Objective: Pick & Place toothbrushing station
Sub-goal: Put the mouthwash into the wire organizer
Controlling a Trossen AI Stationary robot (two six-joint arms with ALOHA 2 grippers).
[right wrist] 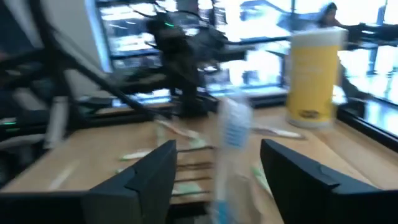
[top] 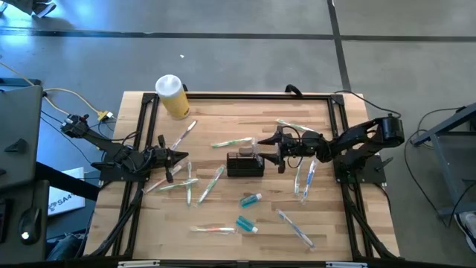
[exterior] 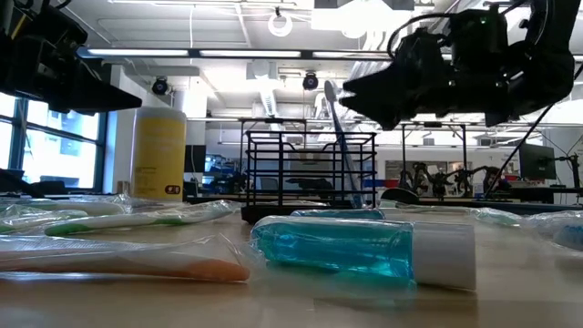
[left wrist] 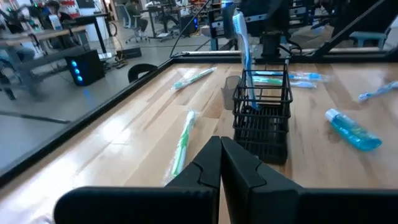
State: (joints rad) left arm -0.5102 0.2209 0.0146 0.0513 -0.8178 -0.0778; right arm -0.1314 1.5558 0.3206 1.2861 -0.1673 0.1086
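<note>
The robot's right gripper needs to next move to the white cap (top: 259,196) of the small blue bottle nearest the caddy and close there.
The toothbrushing station, a small black slatted caddy (top: 244,165) (exterior: 305,173) (left wrist: 261,118), stands on the wooden table near its middle. A blue-and-white toothbrush (left wrist: 244,50) (exterior: 339,137) stands upright in the caddy's right end, head up. My right gripper (top: 262,149) (right wrist: 217,168) hovers level just above that end of the caddy. It is open, and the toothbrush's head (right wrist: 233,140) stands between its fingers without touching them. My left gripper (top: 178,158) (left wrist: 221,155) is shut on nothing, to the left of the caddy and pointing at it.
A yellow jar with a white lid (top: 172,95) (right wrist: 314,78) stands at the far left corner. Several wrapped toothbrushes (top: 232,141) (top: 210,184) (top: 305,179) and two small blue bottles (top: 251,199) (top: 245,223) lie around the caddy. A black frame (top: 223,95) rims the table.
</note>
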